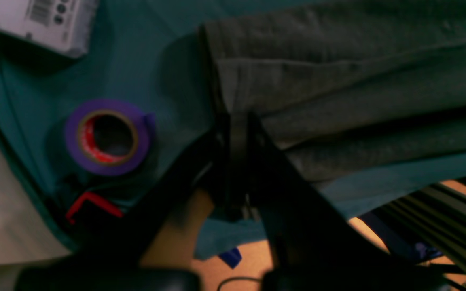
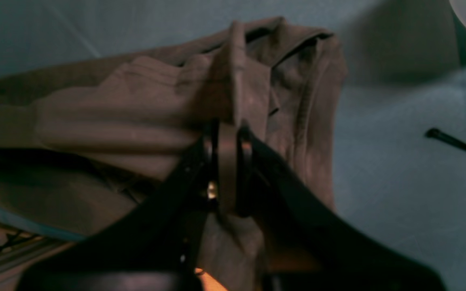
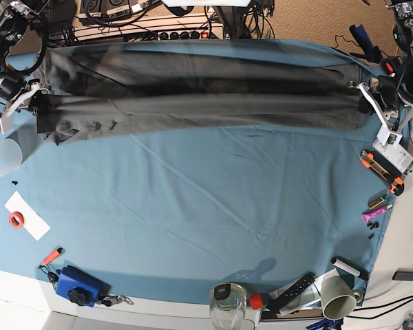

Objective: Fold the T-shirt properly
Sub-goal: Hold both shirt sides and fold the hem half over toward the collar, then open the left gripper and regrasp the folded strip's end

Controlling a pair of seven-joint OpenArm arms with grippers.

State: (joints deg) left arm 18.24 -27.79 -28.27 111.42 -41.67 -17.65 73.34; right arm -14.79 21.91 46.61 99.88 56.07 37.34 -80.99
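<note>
My left gripper is to release the T-shirt's edge on the part (image 3: 352,78) (image 1: 246,186) of the T-shirt nearest my base, near its corner by the tape roll.
The dark charcoal-grey T-shirt (image 3: 193,103) is stretched out in a long folded band across the far side of the blue table cloth (image 3: 206,199). My left gripper (image 1: 238,121) is shut on the shirt's edge (image 1: 338,81); in the base view it (image 3: 363,103) is at the band's right end. My right gripper (image 2: 228,131) is shut on a bunched fold of the shirt (image 2: 156,105); in the base view it (image 3: 40,104) is at the band's left end. The collar is hidden.
A purple tape roll (image 1: 107,137) and a white box (image 1: 34,20) lie near the left gripper. An orange cutter (image 3: 382,170), a pink marker (image 3: 373,216), a white cup (image 3: 1,158), a glass jar (image 3: 227,306), a blue object (image 3: 76,283) and a remote (image 3: 292,289) line the table's edges.
</note>
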